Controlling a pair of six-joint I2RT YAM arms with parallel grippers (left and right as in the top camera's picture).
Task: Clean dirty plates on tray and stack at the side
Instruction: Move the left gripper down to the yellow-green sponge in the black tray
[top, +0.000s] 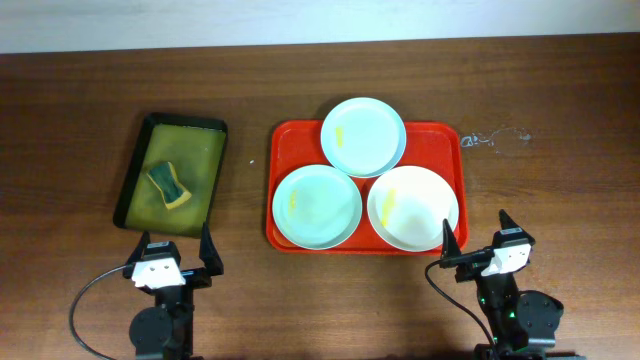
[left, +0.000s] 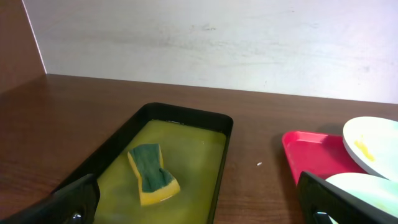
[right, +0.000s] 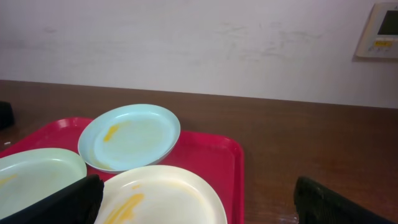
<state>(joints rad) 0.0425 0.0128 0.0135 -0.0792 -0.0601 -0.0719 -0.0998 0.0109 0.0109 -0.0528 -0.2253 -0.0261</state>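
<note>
Next, I move my left gripper to the green and yellow sponge in the dark tray and close it on the sponge's narrow middle (top: 168, 184) (left: 151, 170).
Three plates lie on the red tray (top: 450, 140). A mint-white plate (top: 363, 136) sits at the back, a second mint-white plate (top: 317, 206) at front left, and a cream-white plate (top: 413, 207) at front right. Each has a yellow smear. The right wrist view shows the tray (right: 217, 162), the back plate (right: 130, 135), the cream plate (right: 168, 196) and the left plate (right: 34, 174). My left gripper (top: 176, 256) is open and empty near the table's front, below the dark tray. My right gripper (top: 478, 243) is open and empty, just right of the cream plate.
A dark tray (top: 145, 135) of yellow-green liquid holds a green and yellow sponge (top: 169, 184) left of the red tray; both show in the left wrist view, tray (left: 224, 124) and sponge (left: 152, 173). White marks (top: 495, 137) lie on the wood at right.
</note>
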